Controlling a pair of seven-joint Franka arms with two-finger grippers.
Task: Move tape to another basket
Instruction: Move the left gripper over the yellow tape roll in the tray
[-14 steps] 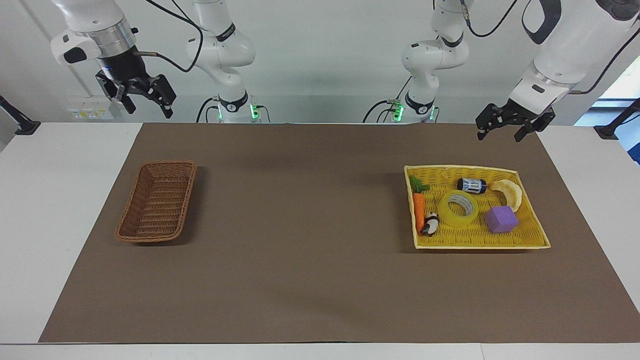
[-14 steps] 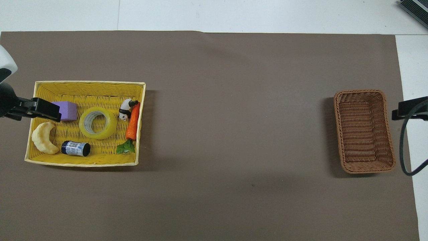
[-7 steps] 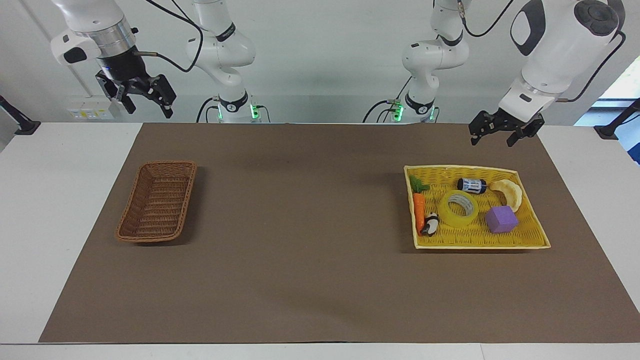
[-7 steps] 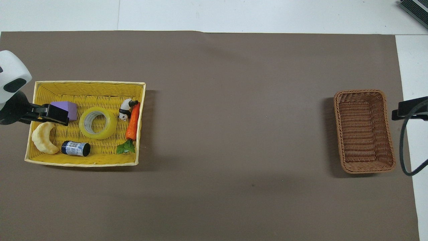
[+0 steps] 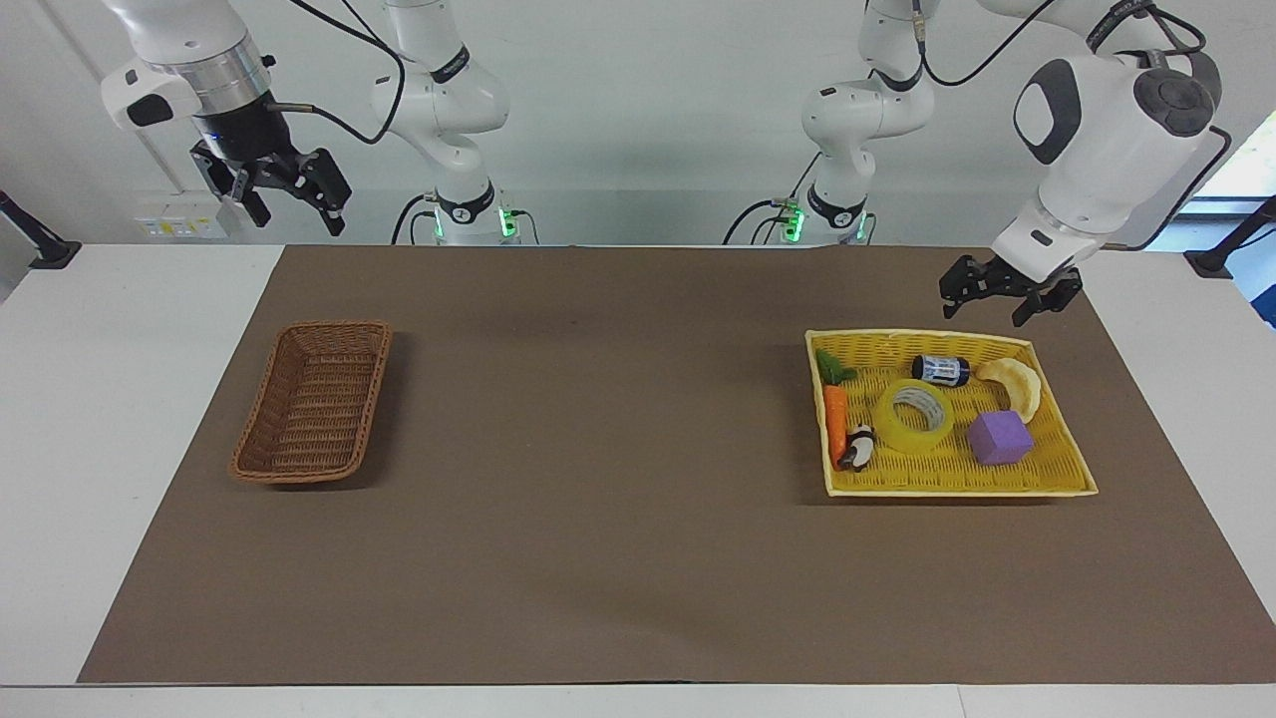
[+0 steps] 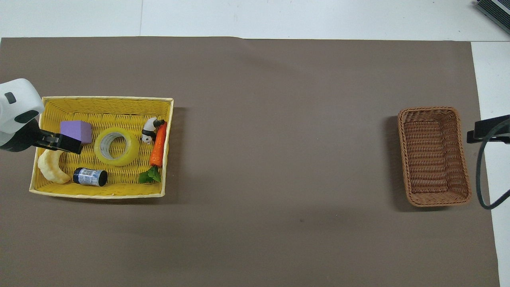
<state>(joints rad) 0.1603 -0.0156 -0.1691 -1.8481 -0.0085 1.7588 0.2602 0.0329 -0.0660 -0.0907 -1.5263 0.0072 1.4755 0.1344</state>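
My left gripper should move to the yellow tape roll next and close on the tape roll's side (image 6: 102, 148) nearest the purple cube.
The yellow tape roll (image 5: 914, 415) lies flat in the middle of the bright-yellow tray (image 5: 947, 484), toward the left arm's end of the table; it also shows in the overhead view (image 6: 116, 146). The dark-brown wicker basket (image 5: 314, 399) stands empty toward the right arm's end, and shows in the overhead view (image 6: 434, 155). My left gripper (image 5: 989, 304) is open and empty in the air, over the tray's outer short edge, apart from the tape; the overhead view shows it (image 6: 67, 144) beside the purple cube. My right gripper (image 5: 294, 214) is open, high up, and waits.
The tray (image 6: 103, 99) also holds a purple cube (image 6: 75, 131), a croissant (image 6: 51, 167), a small dark jar (image 6: 90, 177), a toy carrot (image 6: 158, 145) and a panda figure (image 6: 149, 130). A brown mat (image 5: 598, 479) covers the table.
My left gripper has come down and moved in over the tray's edge, toward the tape. The right arm, the tape and the baskets have not moved.
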